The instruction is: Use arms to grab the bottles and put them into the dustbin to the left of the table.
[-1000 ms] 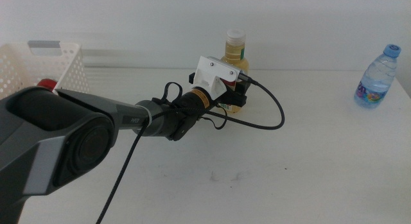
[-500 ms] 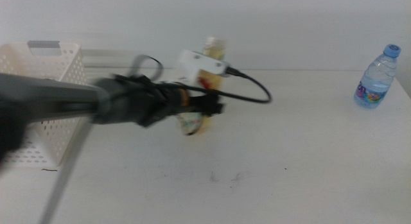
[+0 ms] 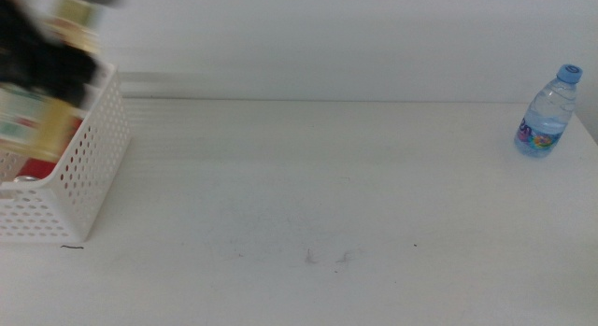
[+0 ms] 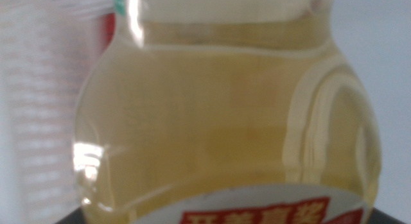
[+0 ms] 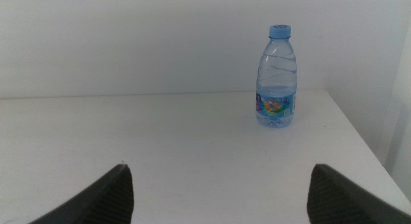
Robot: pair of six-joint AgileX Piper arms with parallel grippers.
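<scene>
Next, my left gripper lets go of the yellow juice bottle between the red can and the white dustbin's side (image 3: 67, 160).
My left gripper (image 3: 42, 55) is a dark blur above the white basket (image 3: 89, 163) at the table's left edge. It is shut on the yellow juice bottle (image 3: 33, 116), which hangs over the basket's opening. The bottle (image 4: 225, 121) fills the left wrist view. A red can (image 3: 37, 167) lies inside the basket. The clear water bottle (image 3: 549, 111) with a blue cap stands upright at the far right of the table (image 3: 327, 205); it also shows in the right wrist view (image 5: 277, 79). My right gripper (image 5: 219, 176) is open and empty, well short of the water bottle, and out of the middle view.
The table's right edge runs close beside the water bottle. Faint dark scuff marks (image 3: 327, 258) lie on the tabletop near the front. A pale wall stands behind the table.
My left arm has swung left from the table's middle to above the basket, carrying the yellow juice bottle. The water bottle has not moved.
</scene>
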